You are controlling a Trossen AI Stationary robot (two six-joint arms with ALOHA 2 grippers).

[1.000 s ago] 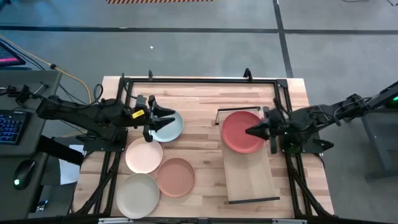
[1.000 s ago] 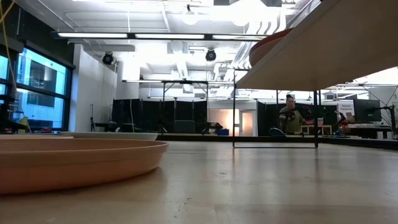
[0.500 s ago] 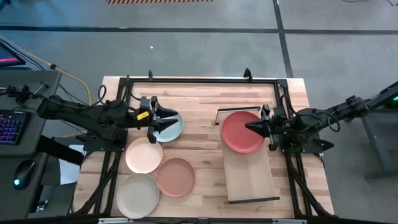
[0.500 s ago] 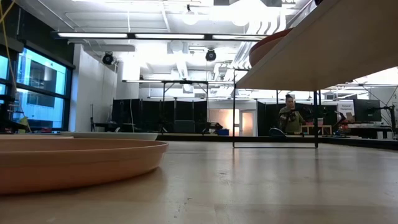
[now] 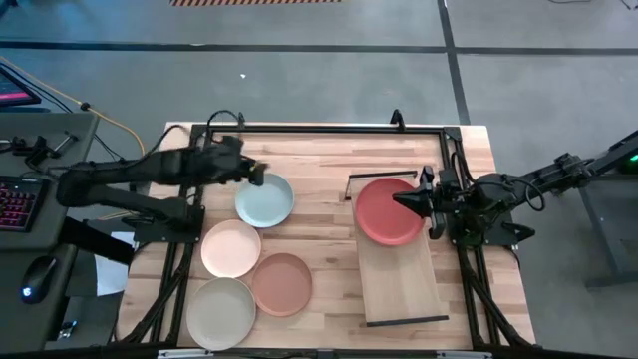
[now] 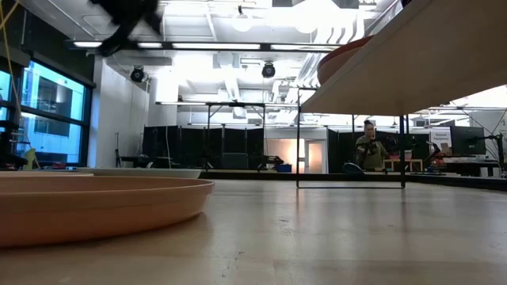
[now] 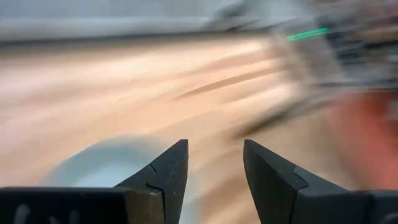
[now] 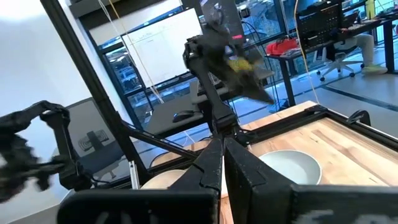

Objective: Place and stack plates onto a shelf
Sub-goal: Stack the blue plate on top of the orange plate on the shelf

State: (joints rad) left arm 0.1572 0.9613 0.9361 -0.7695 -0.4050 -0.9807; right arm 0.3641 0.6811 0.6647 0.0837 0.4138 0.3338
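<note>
Next, I close my left gripper on the pale blue-grey plate's rim (image 5: 238, 192), on the side nearest my left arm, so that I can lift it toward the shelf.
Several plates lie flat on the table's left half: pale blue-grey (image 5: 265, 201), peach (image 5: 231, 248), terracotta (image 5: 282, 284) and sage-cream (image 5: 220, 312). A red plate (image 5: 389, 212) rests on the far end of the light-wood shelf (image 5: 401, 274). My left gripper (image 5: 255, 177) hangs open over the far left rim of the pale blue-grey plate (image 7: 106, 167), its fingers (image 7: 214, 149) slanting down with nothing between them. My right gripper (image 5: 402, 203) stands level above the red plate's right part, and its fingers (image 8: 222, 155) look shut and empty.
A black metal frame (image 5: 319, 130) runs along the table's far edge and down both sides. The shelf has thin dark rails at its ends (image 5: 406, 321). In the low view the terracotta plate (image 6: 95, 207) fills the near left, and the shelf's underside (image 6: 412, 55) hangs at the upper right. Bare wood (image 5: 324, 229) lies between plates and shelf.
My left arm has swung toward the table's far edge. Its gripper has tipped from level to slanting down and rolled, staying open, and now hangs over the pale blue-grey plate's far left rim instead of its middle. The plates have not moved.
</note>
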